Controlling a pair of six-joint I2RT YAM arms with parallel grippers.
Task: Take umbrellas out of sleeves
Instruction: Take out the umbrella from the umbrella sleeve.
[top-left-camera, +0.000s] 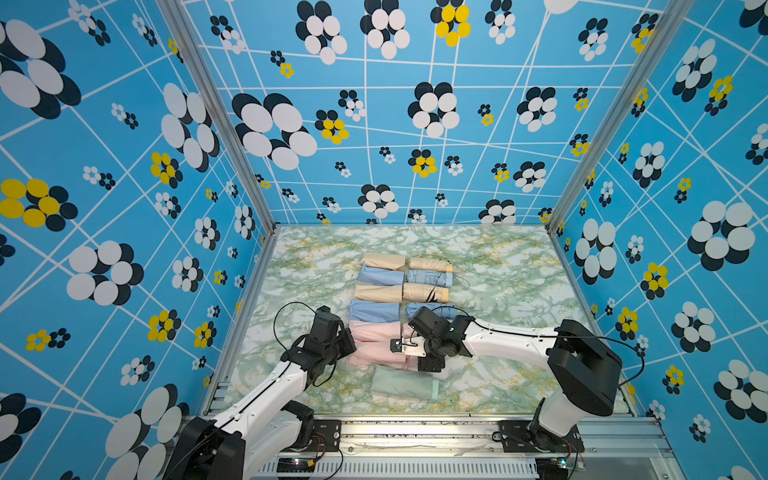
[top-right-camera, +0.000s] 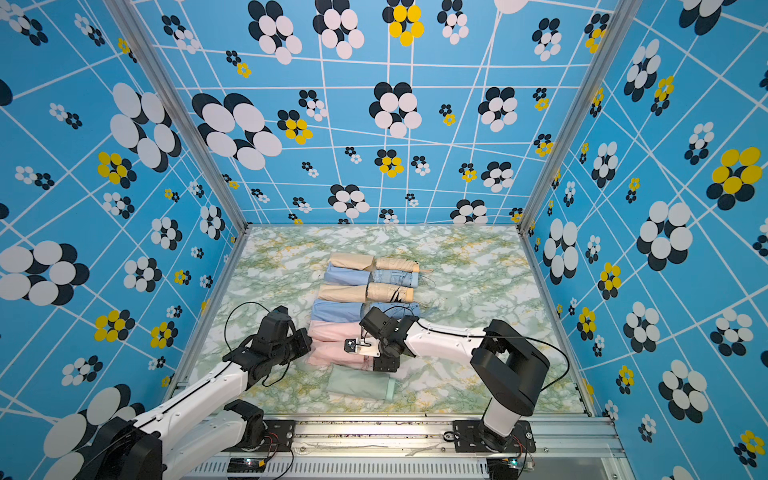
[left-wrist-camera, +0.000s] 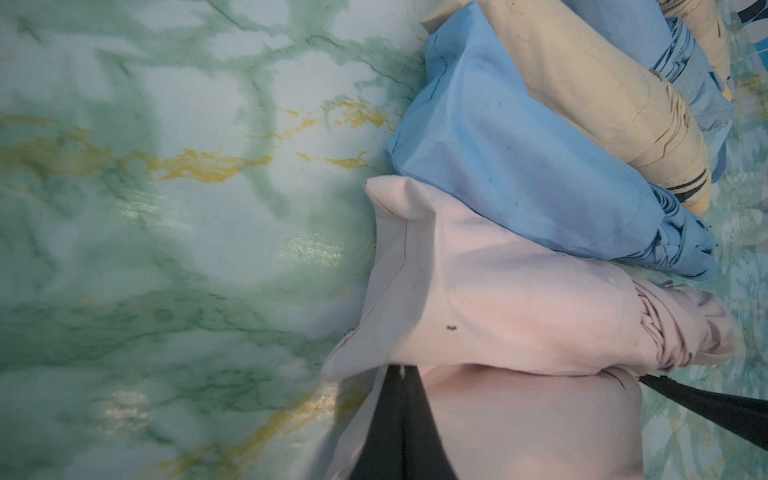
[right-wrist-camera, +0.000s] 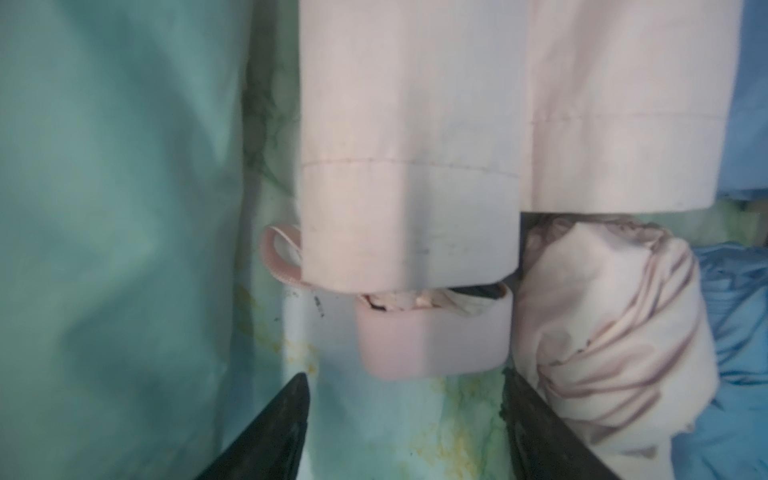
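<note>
My right gripper needs to move in around the pink umbrella's handle cap, which lies ahead of its fingers, and grip its sides (right-wrist-camera: 500, 340) before pulling.
Several sleeves lie in a column in both top views, most with a crinkled umbrella poking out to the right. My left gripper (left-wrist-camera: 399, 415) is shut on the closed end of the nearer pink sleeve (top-left-camera: 374, 359). My right gripper (right-wrist-camera: 409, 395) stands open just short of that sleeve's mouth (right-wrist-camera: 407, 232). The pink umbrella's handle cap (right-wrist-camera: 432, 345) and its strap loop (right-wrist-camera: 278, 257) stick out there, not touched by either finger. The farther pink sleeve (right-wrist-camera: 623, 104) shows its pleated pink umbrella (right-wrist-camera: 611, 324). The mint green sleeve (top-left-camera: 399, 384) lies nearest the front.
Farther back lie beige (top-left-camera: 382, 262) and light blue (top-left-camera: 378, 309) sleeves with a beige umbrella (top-left-camera: 430, 264) half out. All rest on the green marbled table (top-left-camera: 519, 291). Patterned blue walls close in three sides, and a metal rail (top-left-camera: 415, 432) runs along the front.
</note>
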